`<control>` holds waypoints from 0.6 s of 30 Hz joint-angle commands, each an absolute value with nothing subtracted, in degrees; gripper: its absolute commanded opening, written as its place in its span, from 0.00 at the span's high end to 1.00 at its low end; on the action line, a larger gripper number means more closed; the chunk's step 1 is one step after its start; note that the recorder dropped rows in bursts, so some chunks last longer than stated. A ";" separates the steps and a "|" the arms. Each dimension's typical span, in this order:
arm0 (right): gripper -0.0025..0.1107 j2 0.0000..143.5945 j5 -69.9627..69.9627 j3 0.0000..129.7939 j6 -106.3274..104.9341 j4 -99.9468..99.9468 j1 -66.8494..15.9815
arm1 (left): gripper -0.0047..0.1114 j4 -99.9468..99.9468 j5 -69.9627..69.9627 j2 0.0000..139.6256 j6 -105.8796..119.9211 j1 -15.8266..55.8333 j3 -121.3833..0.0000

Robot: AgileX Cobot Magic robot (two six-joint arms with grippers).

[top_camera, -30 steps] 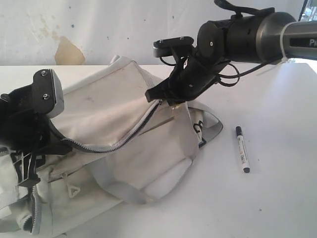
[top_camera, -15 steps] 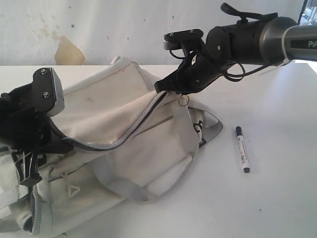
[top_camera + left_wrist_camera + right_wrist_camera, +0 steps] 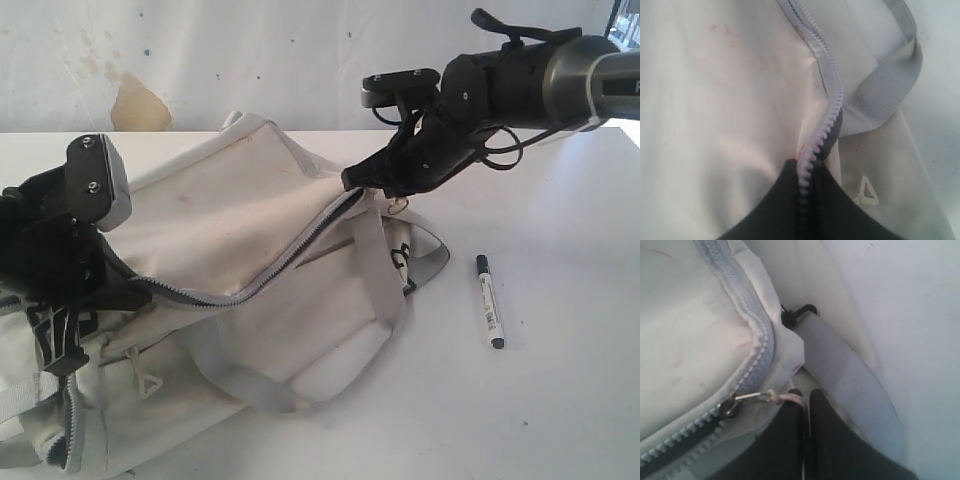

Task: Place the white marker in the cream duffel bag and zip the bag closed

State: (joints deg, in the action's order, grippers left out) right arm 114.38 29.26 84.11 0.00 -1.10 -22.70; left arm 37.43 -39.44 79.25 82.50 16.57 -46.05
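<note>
I can see the cream duffel bag's flap sagging over its opening, so I will take the flap's zipper edge (image 3: 152,285) with my left gripper and lift it before the white marker goes in.
The cream duffel bag (image 3: 220,215) lies on the left half of the table, with its grey zipper (image 3: 290,255) running between my two grippers. At the bag's right end, my right gripper (image 3: 362,180) (image 3: 805,395) is shut on the pale cord of the zipper pull (image 3: 785,397), which is attached to the slider (image 3: 730,408). My left gripper (image 3: 125,288) (image 3: 807,167) is shut on the zipper tape at the bag's left end. The white marker (image 3: 489,314), black-capped, lies on the table right of the bag, apart from both grippers.
Pale grey webbing straps (image 3: 375,270) (image 3: 885,90) loop over the bag's front, with a black buckle (image 3: 402,260) beside them. A small cream triangular pull (image 3: 148,384) hangs low on the bag. White tabletop (image 3: 560,400) stretches to the right of the marker.
My right gripper has moved right and slightly up with the zipper pull, drawing the slider along the zipper. The left gripper and the marker have stayed put.
</note>
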 commanded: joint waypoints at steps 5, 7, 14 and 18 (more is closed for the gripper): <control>0.98 114.85 31.62 83.95 0.59 0.00 -21.54 | 0.96 38.42 -40.23 78.66 82.00 16.64 -45.76; 0.98 114.75 31.62 83.95 0.47 0.00 -21.54 | 0.96 38.42 -40.23 78.66 82.00 16.64 -45.76; 0.69 114.28 33.18 83.95 0.00 -3.89 -21.64 | 0.96 38.42 -40.23 78.66 82.00 16.64 -45.76; 0.47 112.65 34.83 83.95 0.00 -5.93 -21.64 | 0.96 38.42 -40.23 78.66 82.00 16.64 -45.76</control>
